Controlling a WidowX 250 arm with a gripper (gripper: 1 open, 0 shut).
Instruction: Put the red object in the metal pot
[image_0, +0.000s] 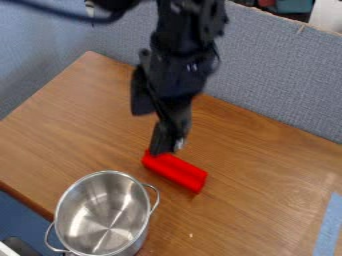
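Observation:
Next, my gripper grips the middle of the red object (175, 171), halfway between its two ends, so it can be lifted toward the metal pot.
The red object (179, 172) is a bright red bar lying flat on the wooden table (67, 120), right of centre. The metal pot (102, 215) stands upright and empty at the front left, a short way from the bar's left end. My gripper (155, 119) hangs from the black arm just above and behind the bar's left end. Its two dark fingers stand apart, open, with nothing between them. One fingertip (170, 138) is close over the bar, and I cannot tell whether it touches it.
A grey-blue partition wall (274, 70) runs along the table's back edge. The table's left front edge drops off near the pot. Bare wood lies to the left of the arm.

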